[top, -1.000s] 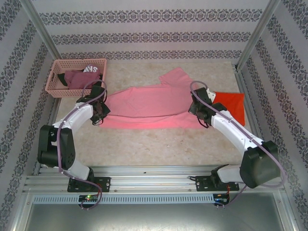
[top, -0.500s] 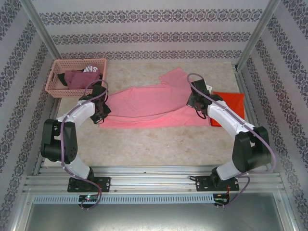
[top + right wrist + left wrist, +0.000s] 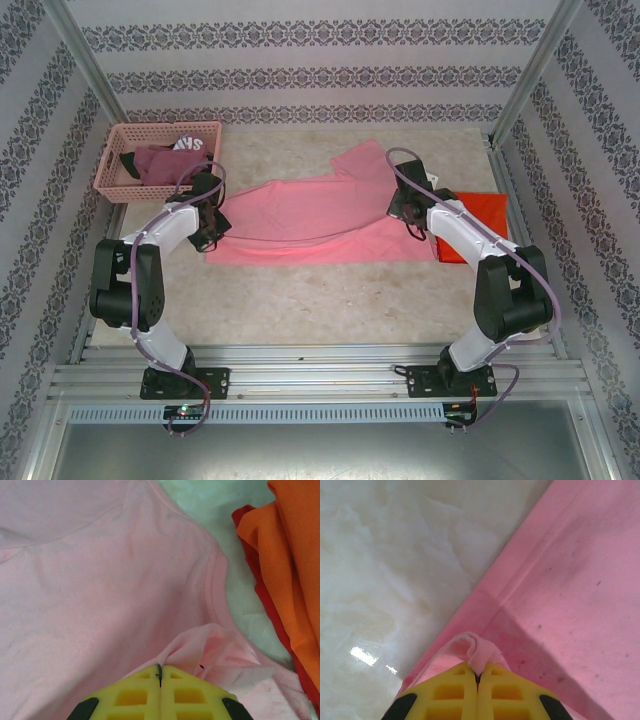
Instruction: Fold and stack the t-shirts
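The robot's left gripper needs to release the pinched fold on the salmon-pink t-shirt, along its side edge point(image 3: 222, 231) point(image 3: 471, 630) below the pink basket.
The salmon-pink t-shirt point(image 3: 310, 222) lies spread across the middle of the table, its near edge folded up over itself. My left gripper point(image 3: 212, 215) is shut on the shirt's left edge; in the left wrist view a pinched fold of the pink t-shirt point(image 3: 560, 575) sticks out between the yellow fingers point(image 3: 455, 695). My right gripper point(image 3: 408, 208) is shut on the right side of the same shirt, with bunched pink cloth point(image 3: 100, 580) at its yellow fingers point(image 3: 190, 697). The orange-red t-shirt point(image 3: 478, 222) lies folded at the right, partly under the right arm, its edge point(image 3: 295, 555) close to the right gripper.
A pink basket point(image 3: 112, 165) holding maroon and black garments point(image 3: 165, 160) stands at the back left. Metal frame posts and patterned walls close in the table on both sides. Bare marbled tabletop point(image 3: 330, 300) stretches between the pink shirt and the arm bases.
Both grippers have moved only a little toward the back, holding the pink shirt, which was already folded over. Both arms stretched further out; the right one now covers more of the orange-red shirt.
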Controlling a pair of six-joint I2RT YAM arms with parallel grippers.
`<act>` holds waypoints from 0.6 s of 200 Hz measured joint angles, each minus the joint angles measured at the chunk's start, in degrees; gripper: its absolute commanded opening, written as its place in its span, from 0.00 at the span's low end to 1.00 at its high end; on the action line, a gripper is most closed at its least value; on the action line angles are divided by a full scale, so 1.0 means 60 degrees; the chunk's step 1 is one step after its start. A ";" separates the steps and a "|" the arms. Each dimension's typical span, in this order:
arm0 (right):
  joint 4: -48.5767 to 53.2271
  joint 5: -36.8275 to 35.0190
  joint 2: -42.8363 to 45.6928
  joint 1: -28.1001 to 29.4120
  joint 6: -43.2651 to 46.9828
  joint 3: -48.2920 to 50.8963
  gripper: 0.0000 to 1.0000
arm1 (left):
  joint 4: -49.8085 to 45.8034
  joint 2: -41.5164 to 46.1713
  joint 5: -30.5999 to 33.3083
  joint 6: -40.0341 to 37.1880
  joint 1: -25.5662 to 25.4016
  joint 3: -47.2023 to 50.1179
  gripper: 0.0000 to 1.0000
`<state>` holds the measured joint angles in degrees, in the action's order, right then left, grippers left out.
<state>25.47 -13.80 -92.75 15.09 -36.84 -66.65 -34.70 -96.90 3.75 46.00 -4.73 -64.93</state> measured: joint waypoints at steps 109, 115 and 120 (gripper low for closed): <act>-0.0291 -0.0004 -0.0062 -0.0306 0.0211 -0.0208 0.00 | 0.0000 0.0018 0.0000 -0.0073 0.0248 -0.0062 0.00; -0.0291 -0.0004 -0.0098 -0.0310 0.0211 -0.0215 0.00 | 0.0000 0.0018 0.0000 -0.0076 0.0248 -0.0062 0.00; -0.0291 -0.0004 -0.0149 -0.0313 0.0211 -0.0226 0.00 | 0.0000 0.0018 0.0000 -0.0080 0.0248 -0.0062 0.00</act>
<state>23.73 -13.82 -93.65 13.21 -35.57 -68.01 -34.70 -96.79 3.75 45.52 -3.25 -65.30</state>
